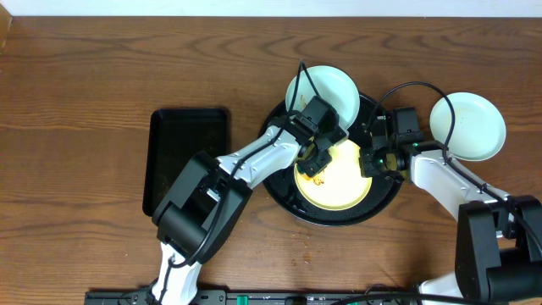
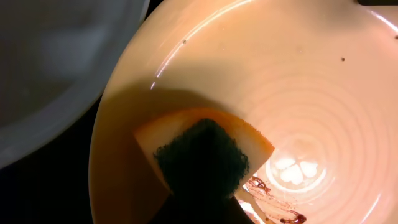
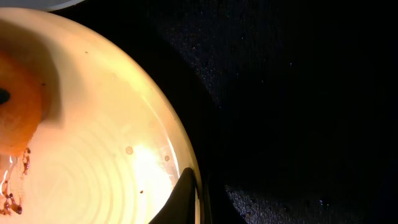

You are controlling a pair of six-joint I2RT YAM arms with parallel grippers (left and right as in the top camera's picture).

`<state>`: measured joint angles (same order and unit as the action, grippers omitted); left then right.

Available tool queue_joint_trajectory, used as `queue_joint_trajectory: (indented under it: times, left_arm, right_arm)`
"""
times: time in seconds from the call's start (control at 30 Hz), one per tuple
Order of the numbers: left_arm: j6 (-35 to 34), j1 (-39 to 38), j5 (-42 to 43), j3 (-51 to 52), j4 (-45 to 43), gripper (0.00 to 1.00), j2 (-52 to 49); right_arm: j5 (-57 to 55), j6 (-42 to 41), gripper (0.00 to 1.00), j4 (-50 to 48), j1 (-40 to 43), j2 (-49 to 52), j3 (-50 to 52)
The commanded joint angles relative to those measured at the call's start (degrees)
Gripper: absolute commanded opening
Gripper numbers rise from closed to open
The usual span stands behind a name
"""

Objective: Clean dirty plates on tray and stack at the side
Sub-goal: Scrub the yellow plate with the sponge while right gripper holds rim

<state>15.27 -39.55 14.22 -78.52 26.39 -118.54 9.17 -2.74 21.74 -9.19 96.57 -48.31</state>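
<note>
My left gripper should release the orange sponge inside the rectangular black tray point(image 1: 190, 174), near its middle.
The pale yellow plate point(image 1: 339, 182) lies on the round black tray point(image 1: 288, 199). My left gripper point(image 1: 318, 157) is shut on an orange sponge with a dark green pad point(image 2: 202, 152) and presses it onto the yellow plate point(image 2: 298, 81), next to a brown smear point(image 2: 273, 199). My right gripper point(image 1: 373, 161) is shut on the yellow plate's right rim point(image 3: 186, 155), with one finger on each side of it point(image 3: 200, 186). One pale blue plate point(image 1: 326, 85) rests on the tray's far edge and shows in the left wrist view point(image 2: 56, 68). The other pale blue plate point(image 1: 470, 125) sits on the table to the right.
A smaller rectangular black tray point(image 1: 188, 161) lies on the wooden table left of the round tray. The round tray's dark floor point(image 3: 298, 93) fills the right wrist view beside the plate. A few brown specks lie on the table in front of the tray point(image 1: 301, 241).
</note>
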Motion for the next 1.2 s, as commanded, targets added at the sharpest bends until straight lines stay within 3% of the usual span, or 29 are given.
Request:
queue_joint_trajectory:
  times: [0.0,0.33,1.0,1.17]
  left_arm:
    - [0.31,-0.42,1.7,4.55,1.33,0.08,-4.57]
    - [-0.98,-0.59,5.81,6.32,1.11,0.08,-4.7]
    - [-3.85,-3.61,6.19,8.59,-0.72,0.08,-4.72]
    - [-5.75,-3.61,10.54,9.09,-2.95,0.08,-4.72]
  right_arm:
    - [-2.67,-0.42,0.01,0.07,0.0,1.27,0.92]
    - [-2.67,-0.42,0.01,0.09,0.0,1.27,0.92]
    - [-2.67,-0.42,0.01,0.15,0.0,1.27,0.92]
    - [-2.67,-0.42,0.01,0.13,0.0,1.27,0.92]
